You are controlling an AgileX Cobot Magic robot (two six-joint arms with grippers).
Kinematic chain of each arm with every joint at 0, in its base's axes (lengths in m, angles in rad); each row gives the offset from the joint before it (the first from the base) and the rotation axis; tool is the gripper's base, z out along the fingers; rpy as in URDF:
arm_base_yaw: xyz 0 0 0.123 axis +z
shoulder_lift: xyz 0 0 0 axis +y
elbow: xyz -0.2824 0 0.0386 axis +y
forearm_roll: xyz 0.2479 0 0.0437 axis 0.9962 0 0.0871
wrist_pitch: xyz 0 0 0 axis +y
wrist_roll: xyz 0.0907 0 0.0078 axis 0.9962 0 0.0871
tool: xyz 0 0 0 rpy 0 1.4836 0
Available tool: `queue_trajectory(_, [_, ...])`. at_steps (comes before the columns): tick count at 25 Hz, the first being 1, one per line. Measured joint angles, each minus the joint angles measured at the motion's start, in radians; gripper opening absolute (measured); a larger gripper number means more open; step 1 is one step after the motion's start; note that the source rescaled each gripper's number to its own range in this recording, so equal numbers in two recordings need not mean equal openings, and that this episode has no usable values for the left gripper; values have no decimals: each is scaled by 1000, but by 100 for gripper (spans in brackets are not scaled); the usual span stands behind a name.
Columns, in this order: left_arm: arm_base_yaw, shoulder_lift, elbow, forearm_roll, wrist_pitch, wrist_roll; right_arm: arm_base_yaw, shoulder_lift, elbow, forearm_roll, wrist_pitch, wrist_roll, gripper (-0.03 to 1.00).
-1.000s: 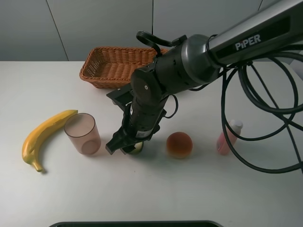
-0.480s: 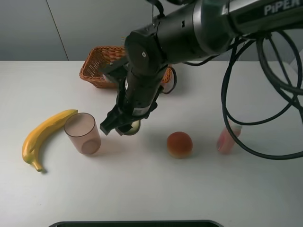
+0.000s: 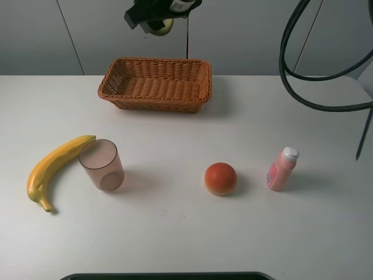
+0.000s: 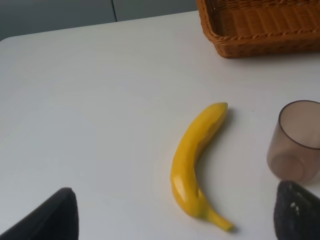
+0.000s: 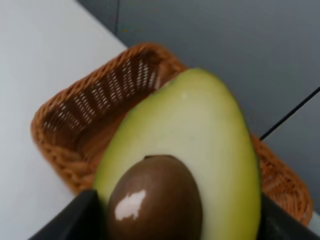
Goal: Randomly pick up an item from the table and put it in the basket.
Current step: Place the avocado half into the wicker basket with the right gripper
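Observation:
My right gripper needs to let go of the halved avocado inside the wicker basket [image 3: 182, 93], toward the basket's end closest to the black cables, where I need to let it go.
My right gripper [image 3: 156, 16] is shut on the halved avocado [image 3: 162, 26] and holds it high in the air above the far side of the wicker basket [image 3: 154, 83]. In the right wrist view the avocado [image 5: 200, 135] fills the frame, flesh and brown pit facing the camera, between the dark fingers [image 5: 82, 217], with the basket [image 5: 75, 125] below it. My left gripper [image 4: 175, 217] is open and empty, high over the white table [image 4: 90, 100]; it does not show in the exterior view.
On the table [image 3: 175, 233] lie a yellow banana [image 3: 55, 169], a translucent pinkish cup [image 3: 102, 164], a round orange-red fruit [image 3: 221, 178] and a pink bottle [image 3: 281, 169]. Black cables [image 3: 326, 105] hang at the right. The left wrist view shows the banana [image 4: 195, 160] and cup [image 4: 295, 142].
My right gripper has lifted the avocado off the table beside the cup and carried it up and back to above the basket. The arm has left the middle of the view.

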Motion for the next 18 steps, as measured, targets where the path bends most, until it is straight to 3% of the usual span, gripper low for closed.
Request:
queue_trajectory(8, [0, 0, 0, 0, 0, 0, -83, 217, -9, -13, -169, 4, 0])
queue_trajectory(18, [0, 0, 0, 0, 0, 0, -96, 399, -9, -13, -233, 4, 0])
